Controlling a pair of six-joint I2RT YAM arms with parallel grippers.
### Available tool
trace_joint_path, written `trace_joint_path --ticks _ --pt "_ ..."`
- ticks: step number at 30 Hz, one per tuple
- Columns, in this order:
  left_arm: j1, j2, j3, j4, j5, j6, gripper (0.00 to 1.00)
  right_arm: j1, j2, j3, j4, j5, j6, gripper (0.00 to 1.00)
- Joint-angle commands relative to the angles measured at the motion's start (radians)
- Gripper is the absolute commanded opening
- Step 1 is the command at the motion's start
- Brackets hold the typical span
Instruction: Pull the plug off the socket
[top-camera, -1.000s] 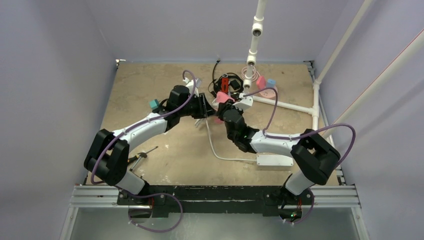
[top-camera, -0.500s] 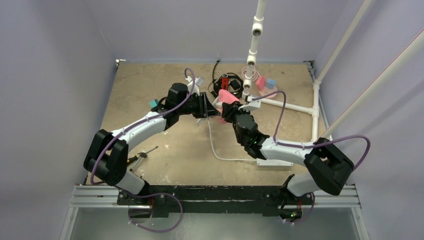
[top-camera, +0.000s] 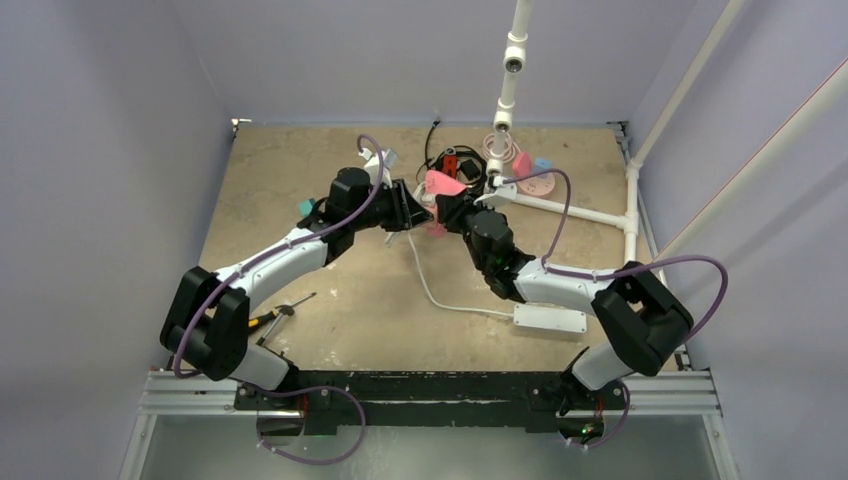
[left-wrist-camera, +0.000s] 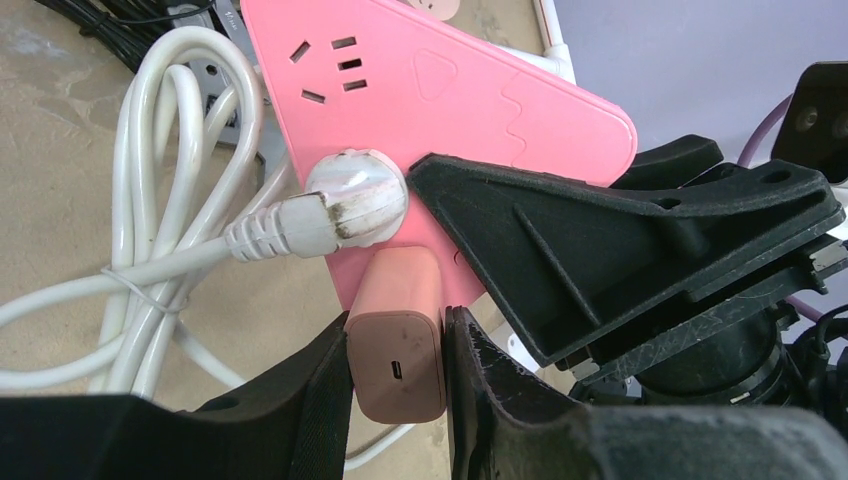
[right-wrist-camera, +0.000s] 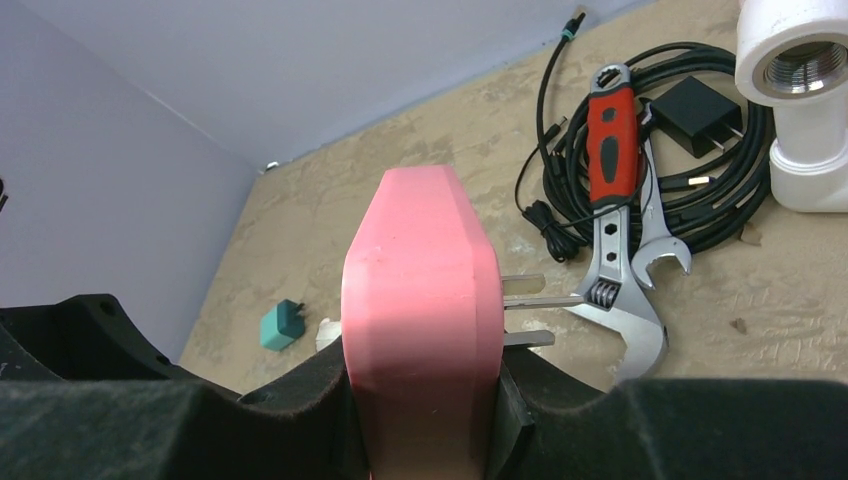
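Observation:
The robot's left gripper needs to set the pink USB charger free on the bare table (top-camera: 332, 206), close beside the teal adapter.
A small light-blue plug (top-camera: 543, 163) sits on a flat pink disc socket (top-camera: 535, 184) at the back right, far from both grippers. My right gripper (top-camera: 452, 207) (right-wrist-camera: 425, 400) is shut on a pink blocky outlet hub (top-camera: 440, 184) (right-wrist-camera: 420, 270) (left-wrist-camera: 420, 90), held off the table. A white round plug (left-wrist-camera: 355, 197) with a white cord is pushed into the hub. My left gripper (top-camera: 425, 215) (left-wrist-camera: 395, 345) is shut on a pink USB charger (left-wrist-camera: 395, 330) that stands against the hub's lower edge.
A red-handled wrench (right-wrist-camera: 615, 150), a silver spanner (right-wrist-camera: 655, 235) and a black cable coil with a black adapter (right-wrist-camera: 705, 120) lie behind the hub. There is also a teal adapter (top-camera: 307, 207), a white power strip (top-camera: 548, 318), a white pipe frame (top-camera: 575, 210) and hand tools (top-camera: 275, 315).
Both grippers and the pink hub have moved a little upward. The right arm's elbow swung right, then back. Both grips are unchanged.

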Motion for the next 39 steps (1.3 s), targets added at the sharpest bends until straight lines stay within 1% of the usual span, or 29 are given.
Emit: trace_joint_path --ticks 1,4,6,8,10,12,18,20,23,26,29,33,36,38,39 --pt "-0.010 -0.029 -0.003 0.017 0.043 0.082 0.00 -0.041 -0.002 0.067 -0.043 0.121 -0.005 0.00" --pt "0.003 -0.017 0.020 -0.038 0.005 0.092 0.00 -0.040 -0.039 0.046 -0.002 0.126 -0.039 0.00" --pt "0.048 0.000 0.016 -0.050 0.010 0.060 0.00 -0.041 -0.082 0.006 0.083 0.060 -0.080 0.00" --pt "0.091 0.021 0.014 -0.034 0.049 0.034 0.00 -0.040 -0.133 -0.040 0.167 -0.012 -0.128 0.00" --pt "0.105 0.031 0.023 -0.053 0.056 0.041 0.00 -0.039 -0.180 -0.077 0.223 -0.071 -0.169 0.00" --pt "0.108 0.031 0.029 -0.072 0.032 0.053 0.00 -0.039 -0.210 -0.097 0.244 -0.082 -0.186 0.00" --pt "0.098 0.013 0.029 -0.070 0.014 0.079 0.00 -0.039 -0.202 -0.088 0.226 -0.080 -0.182 0.00" --pt "0.074 -0.006 0.034 -0.092 -0.042 0.119 0.00 -0.040 -0.181 -0.072 0.202 -0.084 -0.169 0.00" --pt "0.014 -0.053 0.043 -0.125 -0.147 0.186 0.00 -0.041 -0.145 -0.031 0.132 -0.035 -0.143 0.00" --pt "-0.016 -0.102 0.029 -0.126 -0.211 0.232 0.00 -0.044 -0.100 0.013 0.044 0.017 -0.107 0.00" --pt "-0.046 -0.142 0.022 -0.126 -0.253 0.283 0.00 -0.051 -0.063 0.046 -0.003 0.028 -0.078 0.00" --pt "-0.049 -0.153 0.024 -0.125 -0.256 0.286 0.00 -0.051 -0.044 0.064 -0.014 0.005 -0.070 0.00" --pt "-0.043 -0.136 0.043 -0.181 -0.250 0.281 0.00 -0.052 -0.061 0.048 0.006 -0.006 -0.078 0.00" --pt "-0.020 -0.123 0.052 -0.187 -0.228 0.269 0.00 -0.051 -0.085 0.026 0.039 -0.019 -0.095 0.00" --pt "0.008 -0.117 0.054 -0.186 -0.194 0.257 0.00 -0.051 -0.098 0.014 0.059 -0.019 -0.107 0.00"
